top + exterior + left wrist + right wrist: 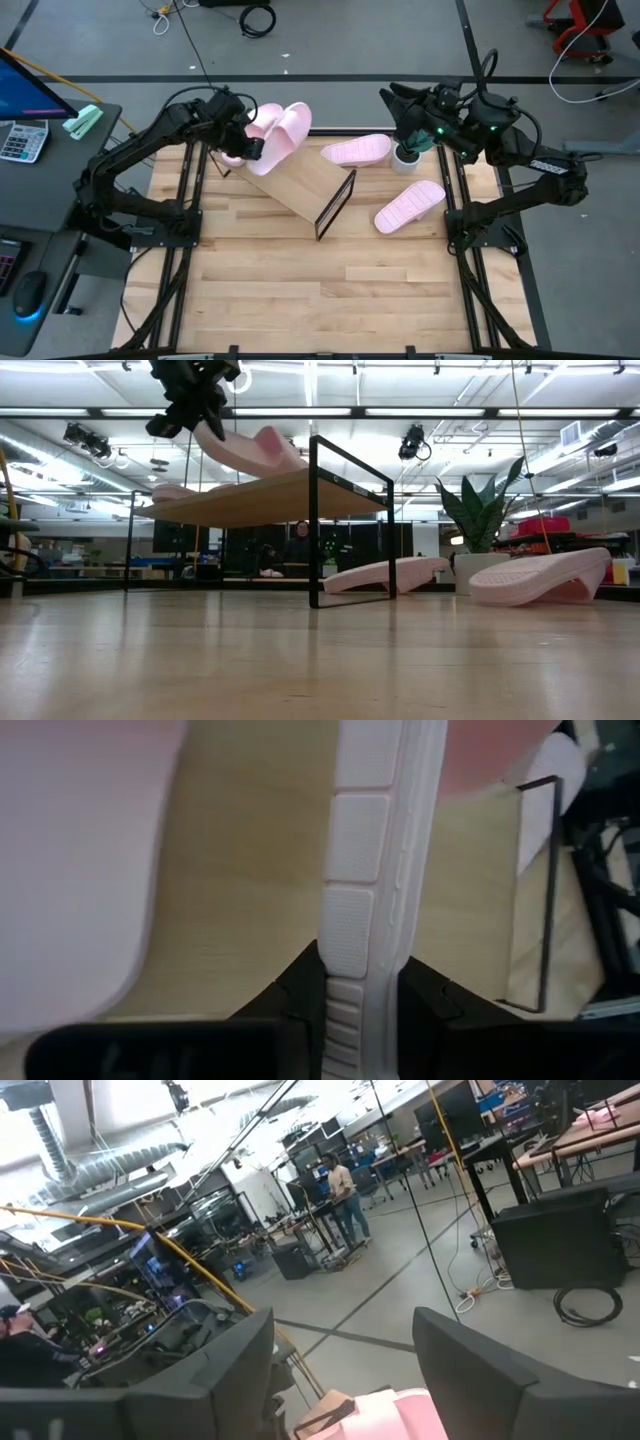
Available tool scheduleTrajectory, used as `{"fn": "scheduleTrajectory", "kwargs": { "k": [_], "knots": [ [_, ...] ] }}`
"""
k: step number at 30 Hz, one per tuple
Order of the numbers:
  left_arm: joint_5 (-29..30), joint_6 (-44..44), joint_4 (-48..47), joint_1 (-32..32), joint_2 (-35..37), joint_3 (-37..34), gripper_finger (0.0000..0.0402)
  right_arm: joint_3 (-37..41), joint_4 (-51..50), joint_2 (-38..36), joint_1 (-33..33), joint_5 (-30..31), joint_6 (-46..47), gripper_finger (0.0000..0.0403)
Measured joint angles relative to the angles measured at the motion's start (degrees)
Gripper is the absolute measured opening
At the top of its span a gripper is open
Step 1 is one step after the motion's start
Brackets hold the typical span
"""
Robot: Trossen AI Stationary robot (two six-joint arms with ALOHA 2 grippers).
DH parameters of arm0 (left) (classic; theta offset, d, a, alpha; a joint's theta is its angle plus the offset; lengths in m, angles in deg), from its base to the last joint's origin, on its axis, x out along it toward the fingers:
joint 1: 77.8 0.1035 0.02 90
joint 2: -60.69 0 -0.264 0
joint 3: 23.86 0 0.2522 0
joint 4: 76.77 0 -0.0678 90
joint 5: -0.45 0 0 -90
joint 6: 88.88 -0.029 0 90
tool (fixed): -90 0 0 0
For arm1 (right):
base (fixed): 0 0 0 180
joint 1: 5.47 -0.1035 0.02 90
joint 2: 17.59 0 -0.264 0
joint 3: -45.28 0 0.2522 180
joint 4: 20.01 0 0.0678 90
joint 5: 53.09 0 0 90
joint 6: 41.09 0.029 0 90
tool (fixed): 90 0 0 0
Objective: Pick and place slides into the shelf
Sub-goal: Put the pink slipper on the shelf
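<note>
I will let go of the pale pink slide with my left gripper on the shelf's plank (286, 146) (322, 850), close beside the second slide.
The shelf (300, 180) stands slantwise at the table's far middle, a light plank on black wire end frames (335, 205). My left gripper (245, 148) is over its far left end, shut on a pale pink slide (288, 135). A second slide (70, 870) lies on the plank beside it. Two more slides (355, 150) (410, 205) rest soles up on the table to the right of the shelf. My right gripper (350, 1370) is raised at the far right, open, pointing out into the room with nothing between its fingers. My left gripper pinches one end of the slide's sole (345, 970) between its two fingers, which lie on its two flat faces; the ribbed side edge faces the wrist camera. The fingers slant down from the table's far left. The slide (255, 450) reaches out tilted over the plank; whether its low end touches it, I cannot tell.
A small potted plant (405, 155) stands between the two slides on the table, near my right arm. The near half of the slatted tabletop (320, 290) is bare wood. A desk with a keyboard and mouse (30, 290) stands off the table's left side.
</note>
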Motion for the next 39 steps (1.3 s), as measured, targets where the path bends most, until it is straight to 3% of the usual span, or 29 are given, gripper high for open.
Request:
{"fn": "scheduleTrajectory", "kwargs": {
  "k": [13, 30, 39],
  "knots": [
    [3.3, -1.7, -1.5, -1.5, -4.5, 0.0, 0.0081, 0.0, -0.5, 2.8, 0.0, 0.0, 1.5, 0.0244],
    [10.3, -3.6, -4.4, -1.7, -4.7, 0.0, 0.008, 0.0, -1.4, 2.9, 0.0, 0.0, 2.9, 0.0242],
    [7.0, -0.9, 0.1, -2.1, -4.7, 0.0, 0.0085, 0.0, -1.4, 3.0, 0.0, 0.0, 4.0, 0.0242]
  ]
}}
